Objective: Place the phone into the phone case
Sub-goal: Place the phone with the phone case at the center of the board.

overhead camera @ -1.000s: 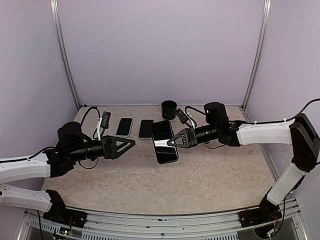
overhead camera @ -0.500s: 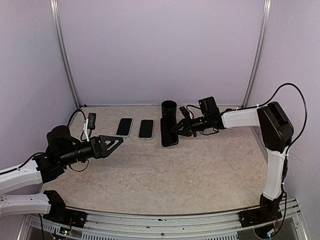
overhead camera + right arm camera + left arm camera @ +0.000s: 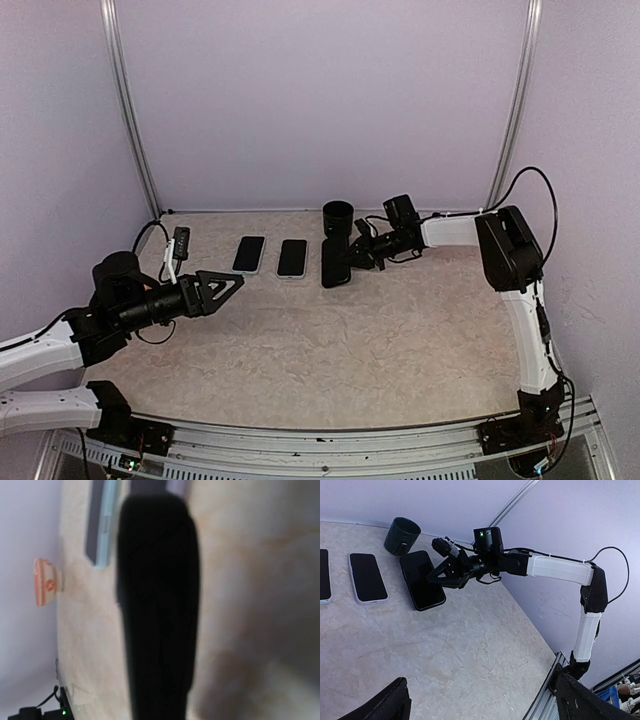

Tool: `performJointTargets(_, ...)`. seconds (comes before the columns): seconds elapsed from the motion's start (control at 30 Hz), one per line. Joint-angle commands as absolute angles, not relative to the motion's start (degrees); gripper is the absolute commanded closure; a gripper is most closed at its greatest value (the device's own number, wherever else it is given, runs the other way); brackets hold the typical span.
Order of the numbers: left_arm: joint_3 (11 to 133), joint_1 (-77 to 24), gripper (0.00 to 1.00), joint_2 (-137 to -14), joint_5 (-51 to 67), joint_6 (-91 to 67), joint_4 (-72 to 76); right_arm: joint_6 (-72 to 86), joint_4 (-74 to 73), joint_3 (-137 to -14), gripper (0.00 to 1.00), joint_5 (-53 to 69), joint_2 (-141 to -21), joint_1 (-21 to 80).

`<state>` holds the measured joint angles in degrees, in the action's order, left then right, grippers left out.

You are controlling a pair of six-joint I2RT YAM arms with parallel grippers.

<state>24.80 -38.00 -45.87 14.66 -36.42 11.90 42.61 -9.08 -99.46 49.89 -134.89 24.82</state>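
The black phone will go down from my right gripper onto the table (image 3: 349,261) just in front of the dark cup.
A black phone (image 3: 336,262) is held screen up just above the table near its far edge, in front of a dark cup (image 3: 338,218). A thick black rim around the phone (image 3: 422,580) looks like the phone case. My right gripper (image 3: 352,255) reaches in low from the right, shut on the phone's right edge; the left wrist view shows its tips (image 3: 436,575) at that edge. The right wrist view is blurred, with a dark shape (image 3: 157,630) across its middle. My left gripper (image 3: 235,283) hovers open over the left of the table, its fingers (image 3: 395,702) spread wide around nothing.
Two more phones in light cases (image 3: 249,253) (image 3: 292,257) lie side by side left of the black one. The cup (image 3: 402,535) stands just behind the phone. A small black device with a cable (image 3: 181,240) sits at the far left. Walls close in the table.
My right arm has carried the black phone from above mid-table back to the far side and down beside the cup. My left arm has pulled back to the left, still open.
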Motion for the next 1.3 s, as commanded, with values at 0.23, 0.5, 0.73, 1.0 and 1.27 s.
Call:
performJointTargets(0.23,24.3,-37.4,0.01,-44.4,13.5,-36.7,11.7,43.9,-12.8,-110.6,1.00,50.6,-141.4,23.1)
performJointTargets(0.5,23.5,-37.4,0.01,-43.9,13.1,-36.9,11.7,44.0,-14.3,-111.6,1.00,50.9,-143.8,22.3)
performJointTargets(0.73,22.9,-37.4,0.01,-44.3,13.1,-37.2,12.4,43.7,-12.5,-111.7,1.00,51.3,-144.2,21.6)
performJointTargets(1.0,21.8,-37.4,0.01,-45.4,13.6,-38.4,14.1,45.4,-10.9,-115.9,1.00,50.7,-148.0,19.8)
performJointTargets(1.27,21.8,-37.4,0.01,-43.9,12.6,-38.2,12.6,47.3,-10.0,-117.6,1.00,52.8,-149.5,19.1)
